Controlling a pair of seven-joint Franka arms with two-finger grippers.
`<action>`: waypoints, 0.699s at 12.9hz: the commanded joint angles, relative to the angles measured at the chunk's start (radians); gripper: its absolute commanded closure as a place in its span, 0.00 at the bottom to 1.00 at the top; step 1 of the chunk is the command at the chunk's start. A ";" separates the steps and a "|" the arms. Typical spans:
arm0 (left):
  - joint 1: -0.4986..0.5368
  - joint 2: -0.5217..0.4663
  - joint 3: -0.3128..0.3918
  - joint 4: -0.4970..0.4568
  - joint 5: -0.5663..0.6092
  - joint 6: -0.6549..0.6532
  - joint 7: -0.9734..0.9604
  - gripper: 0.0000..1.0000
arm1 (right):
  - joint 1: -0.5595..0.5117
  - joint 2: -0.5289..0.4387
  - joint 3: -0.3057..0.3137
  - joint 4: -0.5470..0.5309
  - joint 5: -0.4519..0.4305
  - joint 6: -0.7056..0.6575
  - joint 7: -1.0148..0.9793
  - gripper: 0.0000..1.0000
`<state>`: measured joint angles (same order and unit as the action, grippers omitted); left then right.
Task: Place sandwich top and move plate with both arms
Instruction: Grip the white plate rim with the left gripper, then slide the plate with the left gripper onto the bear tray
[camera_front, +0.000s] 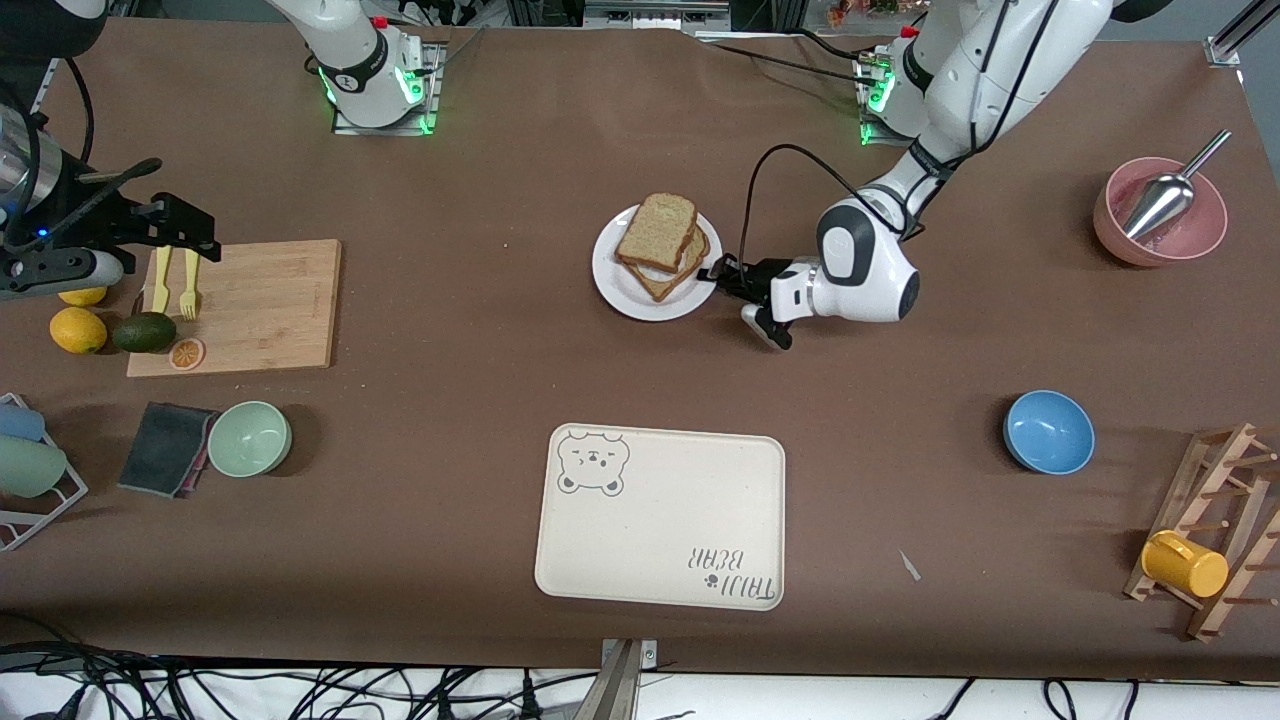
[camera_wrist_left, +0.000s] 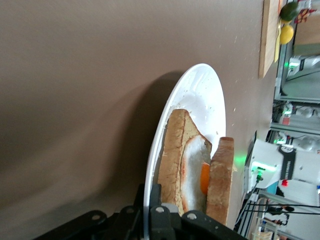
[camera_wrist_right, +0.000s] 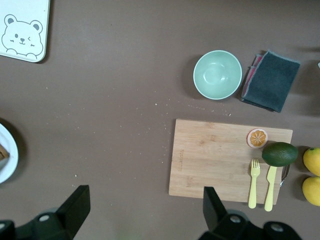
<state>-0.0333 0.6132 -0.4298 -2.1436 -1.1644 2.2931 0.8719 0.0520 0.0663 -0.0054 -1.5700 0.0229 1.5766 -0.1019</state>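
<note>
The white plate, now in the middle of the table, will be let go by my left gripper on the cream bear tray (camera_front: 675, 505) between the tray's bear face and its lettering.
The sandwich top (camera_front: 657, 232), a plain brown bread slice, lies on the egg-bearing slice on the white plate (camera_front: 620, 285) in the middle of the table. My left gripper (camera_front: 715, 275) is at the plate's rim on the side toward the left arm's end. In the left wrist view its fingers (camera_wrist_left: 156, 192) are shut on the plate's rim (camera_wrist_left: 200, 90), with the sandwich top (camera_wrist_left: 220, 180) over the egg (camera_wrist_left: 194, 167). My right gripper (camera_front: 185, 232) is open and empty, high over the cutting board (camera_front: 250, 305); it also shows in the right wrist view (camera_wrist_right: 145, 210).
A cream bear tray (camera_front: 660, 515) lies nearer the camera than the plate. A blue bowl (camera_front: 1048, 431), a pink bowl with a metal scoop (camera_front: 1165, 210) and a wooden rack with a yellow cup (camera_front: 1185, 563) are toward the left arm's end. A green bowl (camera_front: 250, 438), cloth and fruit are by the cutting board.
</note>
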 joint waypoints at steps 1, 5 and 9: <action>0.064 -0.007 -0.006 0.027 -0.043 -0.075 -0.005 1.00 | -0.001 -0.023 -0.010 -0.016 -0.006 -0.010 -0.019 0.00; 0.066 -0.004 -0.004 0.181 -0.028 -0.086 -0.189 1.00 | -0.001 -0.042 -0.008 -0.019 -0.006 -0.012 -0.019 0.00; 0.052 0.054 0.028 0.391 -0.021 -0.075 -0.298 1.00 | -0.001 -0.039 -0.002 -0.025 -0.006 -0.001 -0.007 0.00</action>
<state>0.0317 0.6185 -0.4259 -1.8595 -1.1644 2.2358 0.6086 0.0520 0.0480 -0.0131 -1.5704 0.0229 1.5687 -0.1029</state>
